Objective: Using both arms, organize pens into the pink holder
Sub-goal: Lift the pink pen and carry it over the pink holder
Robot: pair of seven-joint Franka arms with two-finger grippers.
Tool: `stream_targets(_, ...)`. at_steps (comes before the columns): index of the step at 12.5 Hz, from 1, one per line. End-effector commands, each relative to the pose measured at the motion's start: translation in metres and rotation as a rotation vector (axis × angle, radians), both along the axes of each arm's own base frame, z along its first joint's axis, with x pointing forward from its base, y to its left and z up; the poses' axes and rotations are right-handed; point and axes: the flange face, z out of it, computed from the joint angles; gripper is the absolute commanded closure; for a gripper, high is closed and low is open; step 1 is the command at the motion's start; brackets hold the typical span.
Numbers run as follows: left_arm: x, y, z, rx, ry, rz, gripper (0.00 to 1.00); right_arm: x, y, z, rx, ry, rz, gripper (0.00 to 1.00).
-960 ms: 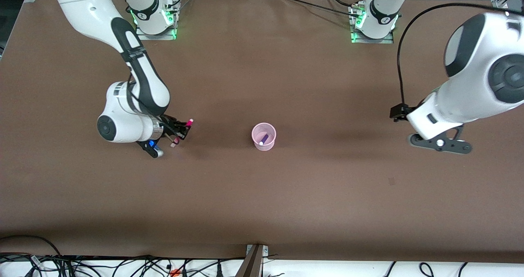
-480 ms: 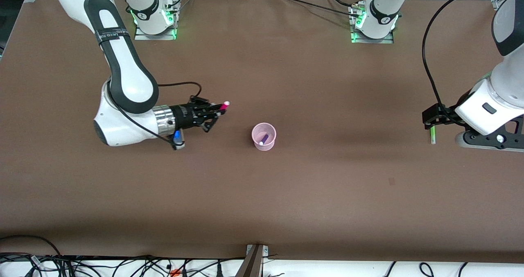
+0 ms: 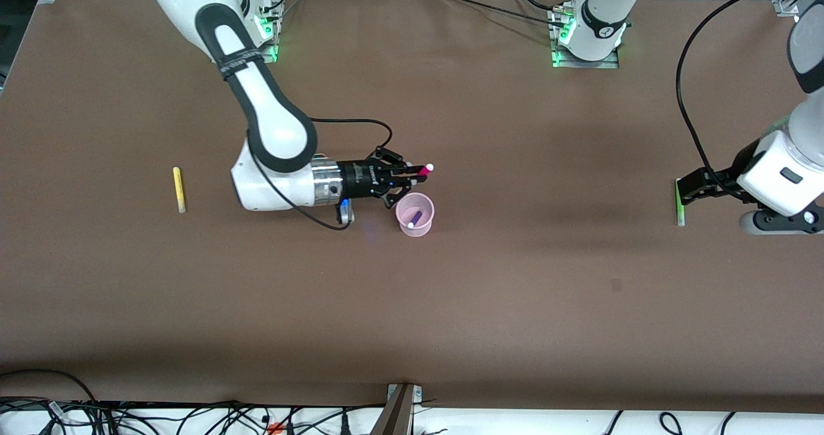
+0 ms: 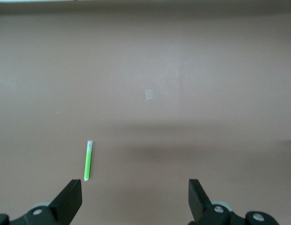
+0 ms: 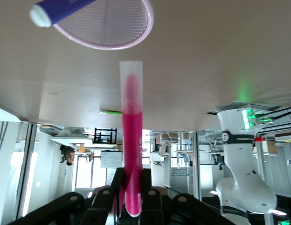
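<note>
The magenta-pink pen, held upright just above the holder now, will be let go by my right gripper inside the pink holder (image 3: pixel 420 210) (image 5: pixel 110 22), beside the dark blue-purple pen.
My right gripper (image 3: pixel 409 175) is shut on the magenta-pink pen (image 3: pixel 422 170) and holds it upright over the table, just above the pink holder (image 3: pixel 425 228). The dark blue-purple pen (image 3: pixel 416 218) lies inside the holder. In the right wrist view the pink pen (image 5: pixel 130 140) sticks out from my gripper (image 5: pixel 131 177) toward the holder's rim (image 5: pixel 148 26) and the blue pen (image 5: pixel 61 8). The yellow pen (image 3: pixel 178 189) lies on the table toward the right arm's end. My left gripper (image 3: pixel 685 189) is open over the green pen (image 3: pixel 678 204), which lies near one finger in the left wrist view (image 4: pixel 88 161); the gripper (image 4: pixel 135 197) is empty.
The brown table (image 3: pixel 515 293) is bare around the holder. The arm bases (image 3: pixel 589 36) stand along the edge farthest from the front camera. Cables (image 3: pixel 193 416) hang below the table's near edge.
My right gripper has swung with the pink pen across the table to the holder, uncovering the yellow pen. My left gripper has shifted to sit over the green pen.
</note>
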Motion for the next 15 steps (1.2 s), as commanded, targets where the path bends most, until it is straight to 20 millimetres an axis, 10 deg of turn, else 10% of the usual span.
stream_targets(1,-0.078,-0.004,-0.011,-0.006,-0.056,0.012,0.00,0.006,0.000,-0.021,0.023,0.030,-0.044,1.00)
stream_targets(13,-0.080,0.013,0.015,-0.052,0.066,0.043,0.00,0.013,0.015,-0.070,-0.004,-0.042,-0.054,1.00)
stream_targets(14,-0.075,0.007,0.017,-0.043,0.052,0.029,0.00,0.012,0.015,-0.071,-0.003,-0.040,-0.053,0.79)
stream_targets(15,-0.069,0.010,0.022,-0.041,0.037,0.020,0.00,0.015,0.012,-0.070,-0.008,-0.043,-0.055,0.23)
